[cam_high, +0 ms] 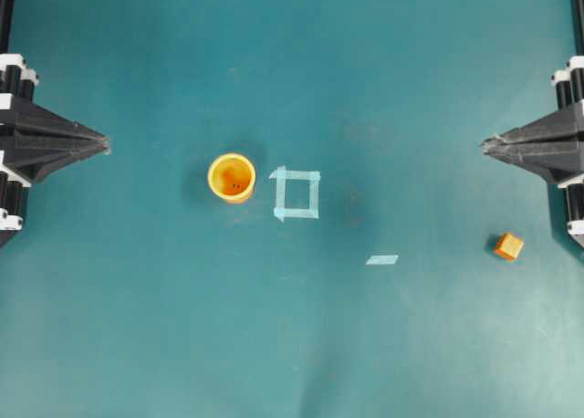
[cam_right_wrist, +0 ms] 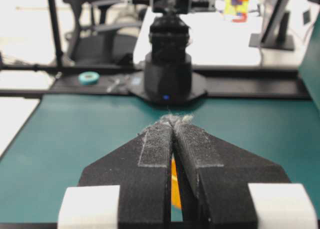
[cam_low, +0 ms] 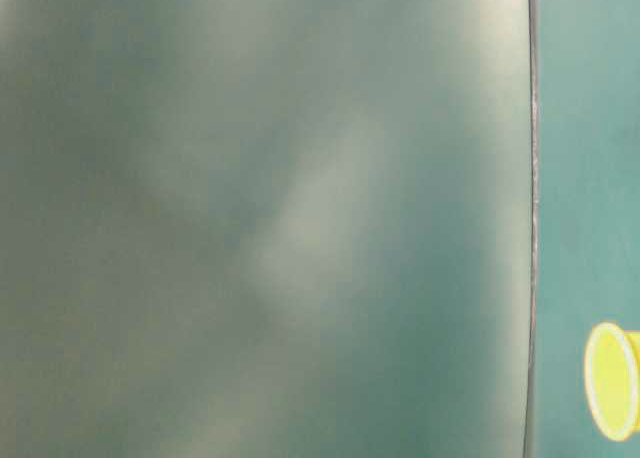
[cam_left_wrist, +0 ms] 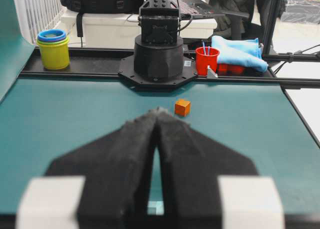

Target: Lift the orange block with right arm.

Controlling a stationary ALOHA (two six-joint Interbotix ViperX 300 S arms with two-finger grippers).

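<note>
Next, my right gripper lowers to grip the orange block's opposite sides [cam_high: 508, 246] and lift it.
The orange block [cam_high: 508, 245] lies on the teal table near the right edge, a small cube also seen in the left wrist view [cam_left_wrist: 182, 107]. My right gripper [cam_high: 484, 144] is shut and empty, hovering up-table from the block and apart from it. In its own view the right gripper [cam_right_wrist: 174, 120] points across the table with its jaws pressed together; the block is out of that view. The left gripper [cam_high: 106, 145] rests shut and empty at the left edge, its tips [cam_left_wrist: 158, 110] meeting.
A yellow-orange cup [cam_high: 232, 177] stands left of centre, beside a pale tape square [cam_high: 297, 193]. A loose tape strip [cam_high: 382, 259] lies between the square and the block. The table-level view is mostly blur, with the cup [cam_low: 612, 380] at its right edge.
</note>
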